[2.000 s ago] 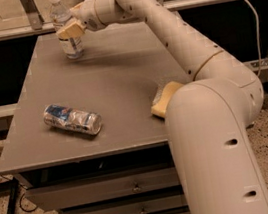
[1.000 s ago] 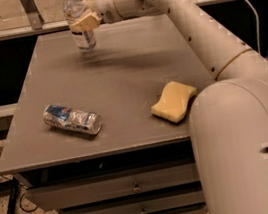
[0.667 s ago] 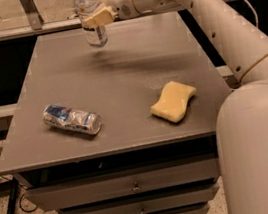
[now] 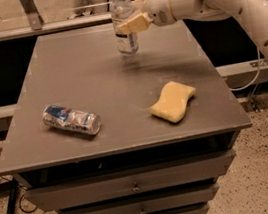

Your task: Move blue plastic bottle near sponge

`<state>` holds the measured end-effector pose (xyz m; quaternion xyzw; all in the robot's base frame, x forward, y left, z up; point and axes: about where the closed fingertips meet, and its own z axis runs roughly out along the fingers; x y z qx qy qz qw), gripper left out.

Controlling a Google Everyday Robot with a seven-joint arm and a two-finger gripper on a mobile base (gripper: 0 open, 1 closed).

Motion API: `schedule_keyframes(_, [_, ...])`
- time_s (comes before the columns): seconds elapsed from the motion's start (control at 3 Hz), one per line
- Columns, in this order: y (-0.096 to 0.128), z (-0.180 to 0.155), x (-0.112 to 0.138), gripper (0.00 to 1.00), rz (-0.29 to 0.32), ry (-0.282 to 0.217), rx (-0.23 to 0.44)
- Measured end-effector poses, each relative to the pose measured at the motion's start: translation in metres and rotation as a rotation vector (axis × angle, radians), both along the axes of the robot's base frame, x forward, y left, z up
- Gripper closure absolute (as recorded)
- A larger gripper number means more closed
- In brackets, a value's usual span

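Next, my gripper should carry the plastic bottle toward the sponge and lower it so that it stands upright on the grey table point(image 4: 177, 78), just behind the far edge of the sponge; it's too early to let go.
The plastic bottle point(image 4: 125, 34), clear with a white cap and white label, stands upright over the far middle of the grey table point(image 4: 95, 85). My gripper point(image 4: 130, 21) is shut on the bottle at its upper half, with a yellowish finger across its front. The arm reaches in from the upper right. The pale yellow wavy sponge point(image 4: 173, 101) lies flat on the table's right front part, well in front of and to the right of the bottle.
A silver-and-blue can point(image 4: 71, 120) lies on its side at the table's left front. Drawers point(image 4: 131, 185) sit under the tabletop. A metal rail point(image 4: 35, 29) runs behind the table's far edge. The white arm spans the upper right.
The gripper has carried the bottle rightward along the far side of the table, from the far left corner to the far middle. The arm has drawn back to the right, uncovering the sponge.
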<state>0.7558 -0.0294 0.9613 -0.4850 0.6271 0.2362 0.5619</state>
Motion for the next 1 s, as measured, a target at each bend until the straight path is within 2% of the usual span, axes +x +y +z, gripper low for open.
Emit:
schedule_keyframes(0.33, [-0.058,-0.016,-0.015,1.0,-0.092,0.039,-0.027])
schedule_keyframes(0.67, [-0.107,-0.016,-0.04,1.0,-0.174,0.059,-0.057])
schedule_keyframes(1.0, [-0.133,-0.013,-0.062,1.0,-0.218,0.065,-0.072])
